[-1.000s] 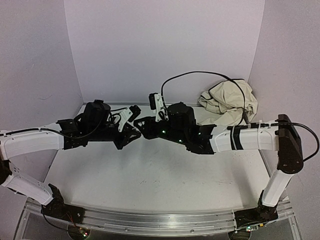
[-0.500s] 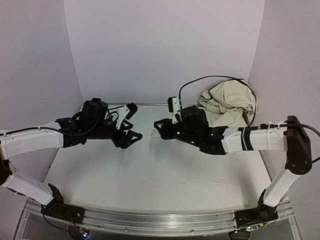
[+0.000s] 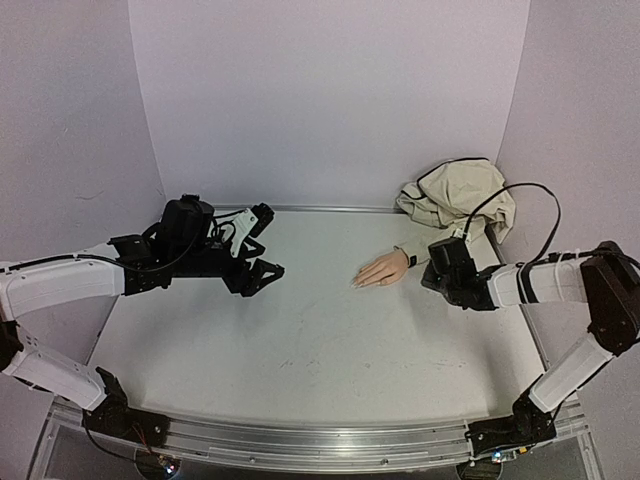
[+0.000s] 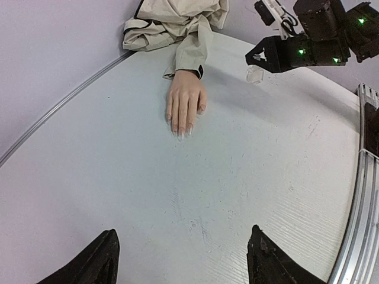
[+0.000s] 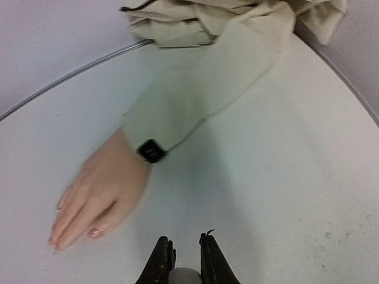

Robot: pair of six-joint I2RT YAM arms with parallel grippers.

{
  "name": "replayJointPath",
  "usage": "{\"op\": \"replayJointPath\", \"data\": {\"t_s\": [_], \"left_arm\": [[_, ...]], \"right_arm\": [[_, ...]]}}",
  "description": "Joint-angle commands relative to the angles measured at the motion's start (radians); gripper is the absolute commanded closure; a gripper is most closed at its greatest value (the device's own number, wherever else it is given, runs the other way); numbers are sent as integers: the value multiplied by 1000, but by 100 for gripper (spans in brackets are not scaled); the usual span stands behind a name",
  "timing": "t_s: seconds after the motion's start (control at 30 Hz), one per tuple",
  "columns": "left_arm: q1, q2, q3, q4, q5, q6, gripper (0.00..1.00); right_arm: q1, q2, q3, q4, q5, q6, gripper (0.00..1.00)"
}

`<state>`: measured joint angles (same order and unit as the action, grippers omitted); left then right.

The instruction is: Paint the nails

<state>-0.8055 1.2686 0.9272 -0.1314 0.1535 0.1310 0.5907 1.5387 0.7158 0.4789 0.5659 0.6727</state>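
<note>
The small whitish bottle will go down from my right gripper on the scuffed patch of white table (image 3: 470, 315) (image 5: 320, 253) in front of the beige sleeve.
The peach mannequin hand (image 3: 383, 269) lies palm down on the white table, fingers pointing left, its beige sleeve (image 5: 201, 94) ending in a dark wrist band (image 5: 151, 150). The pale nails (image 4: 180, 131) show at the fingertips, and the thumb nail (image 5: 95, 232) looks pinkish. My right gripper (image 3: 427, 273) hovers just right of the wrist, shut on a small whitish bottle (image 5: 185, 276) pinched between its fingers (image 5: 163, 251). My left gripper (image 3: 274, 240) is well to the left of the hand and stands open over bare table, nothing between its fingertips (image 4: 110, 236).
A crumpled beige cloth heap (image 3: 455, 198) lies at the back right corner with the right arm's black cable (image 3: 500, 200) looping over it. Purple walls close in the back and sides. A metal rail (image 3: 300, 440) runs along the near edge.
The right arm has drawn back to the right with the bottle, uncovering the mannequin hand. The left gripper, shut a second ago at the centre, has opened and stayed in place.
</note>
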Motion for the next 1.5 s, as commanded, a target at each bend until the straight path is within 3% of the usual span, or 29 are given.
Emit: {"op": "replayJointPath", "data": {"t_s": [0.0, 0.13, 0.37, 1.03, 1.47], "left_arm": [[5, -34, 35, 27, -12, -1, 25], [5, -35, 33, 27, -11, -4, 25], [5, -37, 33, 27, -5, -2, 25], [5, -47, 30, 26, 23, 6, 25], [5, -57, 26, 27, 22, 14, 25]], "right_arm": [[-93, -73, -74, -60, 172, 131, 100], [-172, -87, -148, -67, 163, 226, 100], [-196, -68, -184, -101, 222, 325, 100], [-198, -14, -150, -130, 207, 350, 93], [-198, -25, -158, -131, 206, 349, 73]]}}
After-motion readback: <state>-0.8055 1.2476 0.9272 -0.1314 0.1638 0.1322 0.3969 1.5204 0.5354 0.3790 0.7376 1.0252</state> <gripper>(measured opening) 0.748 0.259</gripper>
